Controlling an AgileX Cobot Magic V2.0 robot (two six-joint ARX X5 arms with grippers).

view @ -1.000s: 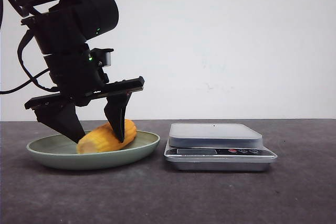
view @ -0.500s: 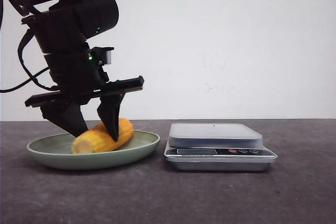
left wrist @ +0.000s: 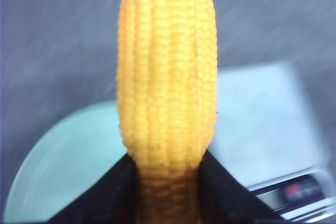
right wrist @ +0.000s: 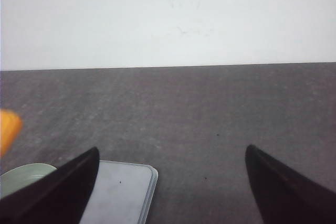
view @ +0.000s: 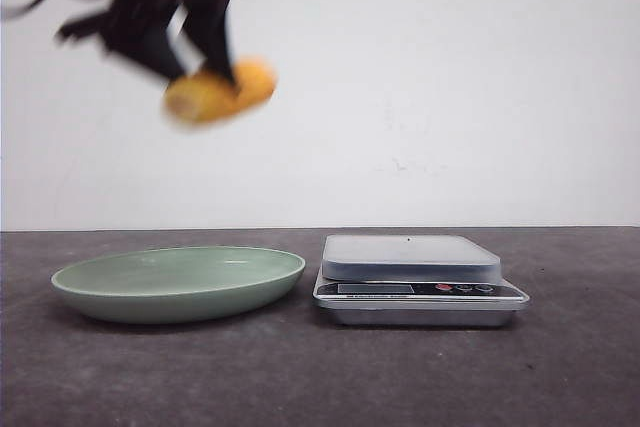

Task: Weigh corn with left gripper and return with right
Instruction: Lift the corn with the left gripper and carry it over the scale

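Note:
My left gripper is going to set the corn down for me, on the middle of the silver kitchen scale's flat top (view: 404,240) (left wrist: 265,121). The corn now hangs high above the green plate.
The yellow-orange corn (view: 220,90) hangs high in the air at the upper left, above the green plate (view: 120,292). My left gripper (view: 200,75) is shut on it and blurred by motion. In the left wrist view the corn (left wrist: 167,82) sticks out between the two black fingers (left wrist: 113,190), with the plate (left wrist: 68,166) and the scale (left wrist: 262,124) below. The silver kitchen scale (view: 410,258) sits right of the plate with nothing on it. My right gripper (right wrist: 170,179) is open and empty, its fingers spread to the right of the scale (right wrist: 118,195). A sliver of corn (right wrist: 7,129) shows at that view's edge.
The dark grey table (view: 400,377) runs to a white wall behind. The plate rim (right wrist: 21,174) shows beside the scale in the right wrist view. The scale's display and buttons (view: 455,289) face the front.
My left gripper has lifted the corn off the plate and carried it far upward. The plate now holds nothing.

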